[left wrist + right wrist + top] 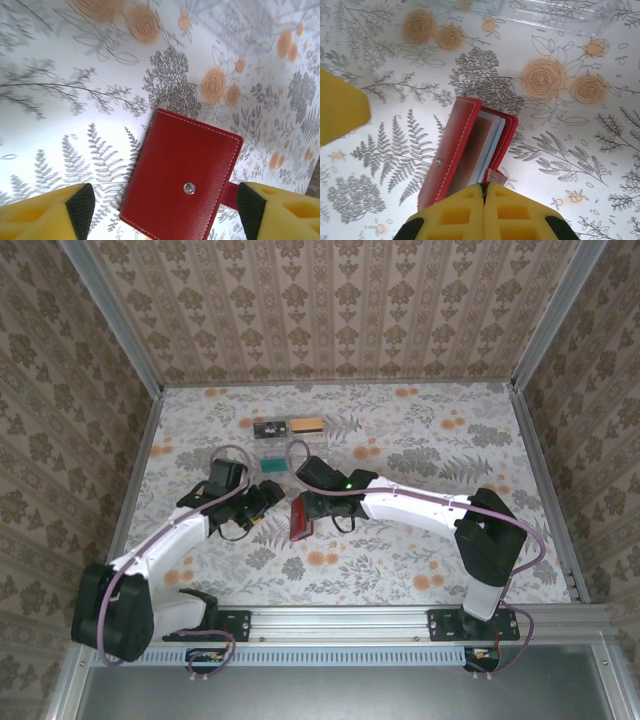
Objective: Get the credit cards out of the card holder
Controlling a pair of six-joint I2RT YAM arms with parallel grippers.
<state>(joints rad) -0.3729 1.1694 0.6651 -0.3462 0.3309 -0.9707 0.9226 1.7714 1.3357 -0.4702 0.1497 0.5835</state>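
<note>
The card holder's covers are nearly shut over its inner leaves, so my right gripper will regrip the closing tab [495, 177] to spread them flat.
The red card holder [299, 519] stands on edge on the table between both grippers, its covers slightly apart. My right gripper [484, 188] is shut on its small red closing tab [496, 176]. Pale blue inner leaves [492, 142] show between the covers; I cannot tell whether cards are inside. My left gripper [165, 210] is open, and its black-padded fingers [81, 206] stand wide on either side of the card holder's red outer face [175, 170] with the metal snap stud [189, 188]. Three cards lie farther back: green [270, 464], black [267, 427] and orange-brown [307, 424].
A clear plastic piece [545, 15] lies on the floral table cover beyond the holder. The left gripper's yellow finger [340, 107] shows at the left of the right wrist view. Aluminium frame rails [540, 480] and patterned walls ring the table.
</note>
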